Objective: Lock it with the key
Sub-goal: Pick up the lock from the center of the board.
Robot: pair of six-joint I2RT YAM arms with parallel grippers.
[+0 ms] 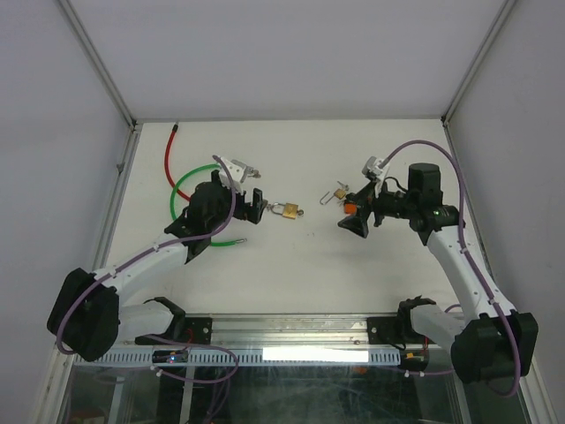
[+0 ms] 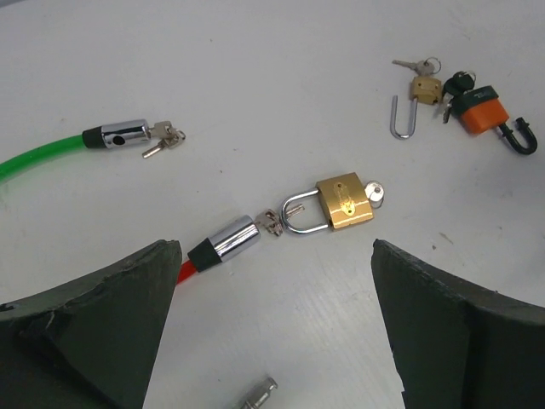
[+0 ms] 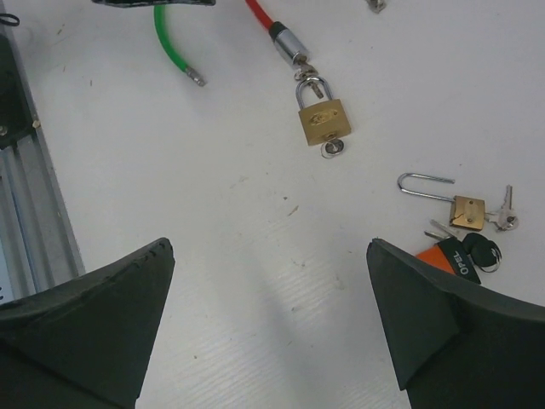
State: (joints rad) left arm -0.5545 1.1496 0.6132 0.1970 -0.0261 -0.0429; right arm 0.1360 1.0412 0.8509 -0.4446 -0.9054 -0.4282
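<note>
The robot's right gripper needs to close on the far side of the shackle (image 1: 280,204) (image 3: 329,93) of the brass padlock beside the chrome head of the red cable lock.
A brass padlock (image 2: 345,202), shackle closed, lies on the white table with a key (image 2: 375,194) in its base. It touches the keys in the chrome head of a red cable lock (image 2: 232,240). My left gripper (image 2: 274,277) is open and empty, just short of the padlock (image 1: 284,210). My right gripper (image 3: 271,256) is open and empty, hovering over bare table. The padlock (image 3: 324,122) and its key (image 3: 334,148) lie ahead of it. In the top view the left gripper (image 1: 259,206) is beside the padlock and the right gripper (image 1: 351,214) is further right.
A small brass padlock (image 3: 467,210) with an open shackle and keys, and an orange padlock (image 3: 447,258), lie by my right finger. A green cable lock (image 2: 128,135) with keys lies to the left; its pin end (image 2: 255,394) is on the table near my left gripper. Enclosure walls surround the table.
</note>
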